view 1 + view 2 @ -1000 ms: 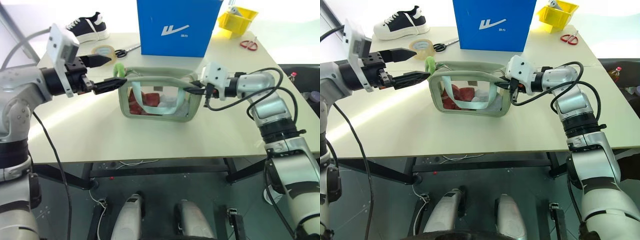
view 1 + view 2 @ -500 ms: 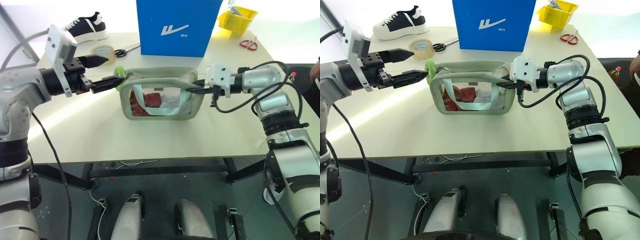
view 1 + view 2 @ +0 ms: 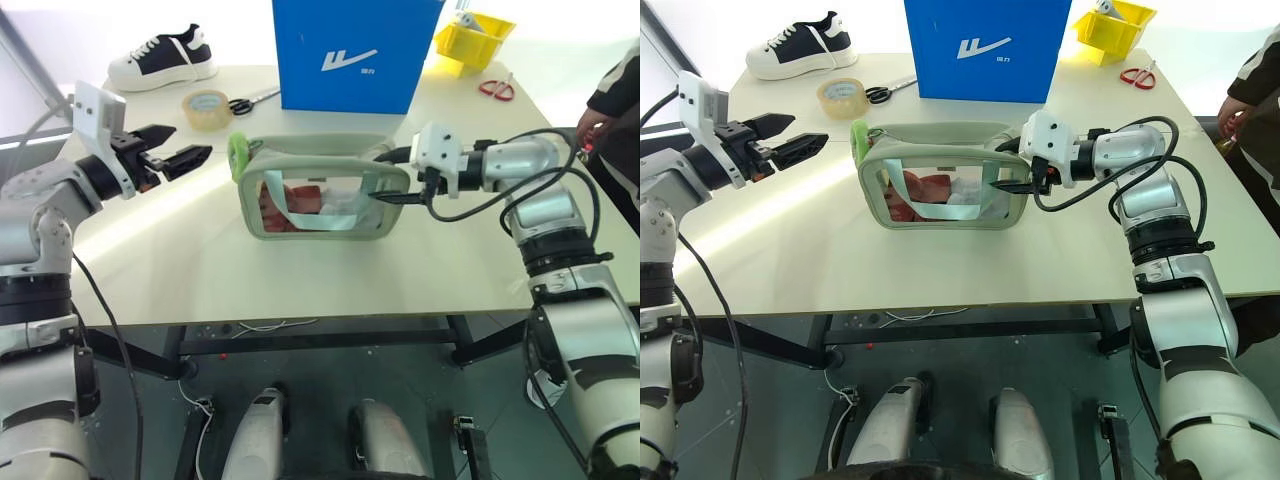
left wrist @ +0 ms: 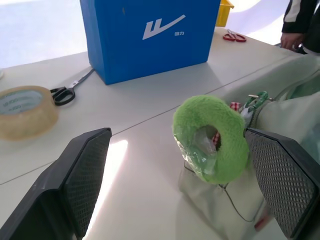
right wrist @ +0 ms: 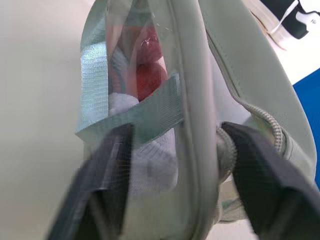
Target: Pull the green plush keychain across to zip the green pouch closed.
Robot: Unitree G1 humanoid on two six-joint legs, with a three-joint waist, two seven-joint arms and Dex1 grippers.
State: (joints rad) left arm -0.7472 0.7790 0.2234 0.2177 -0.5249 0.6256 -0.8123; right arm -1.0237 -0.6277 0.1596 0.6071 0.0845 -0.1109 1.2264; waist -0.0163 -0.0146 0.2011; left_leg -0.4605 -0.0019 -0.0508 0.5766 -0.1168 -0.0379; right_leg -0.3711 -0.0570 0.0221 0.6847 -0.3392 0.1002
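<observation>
The green plush keychain is hanging off the pouch's end, so next my right gripper pinches the front rim (image 3: pixel 396 174) while my left gripper lifts the keychain on top.
The green pouch (image 3: pixel 320 215) lies mid-table with red contents behind its clear window. The lime-green plush keychain (image 3: pixel 238 150) hangs at its left end and appears as a fuzzy ring (image 4: pixel 210 137) in the left wrist view. My left gripper (image 3: pixel 172 157) is open, holds nothing, and sits a short way left of the keychain without touching it. My right gripper (image 3: pixel 392 178) is open at the pouch's right end. One finger is above that end and one in front of it, with the pouch's edge (image 5: pixel 190 100) between them.
A big blue box (image 3: pixel 355 50) stands behind the pouch. A tape roll (image 3: pixel 207 102), black scissors (image 3: pixel 250 100) and a sneaker (image 3: pixel 165 62) lie at the back left. A yellow bin (image 3: pixel 473 38) and red scissors (image 3: pixel 497 89) are at the back right. A person (image 3: pixel 612 95) stands at the right edge.
My left gripper has drawn back to the left, away from the keychain, still open. My right gripper has opened from its shut grip on the pouch's right end. A person has appeared at right.
</observation>
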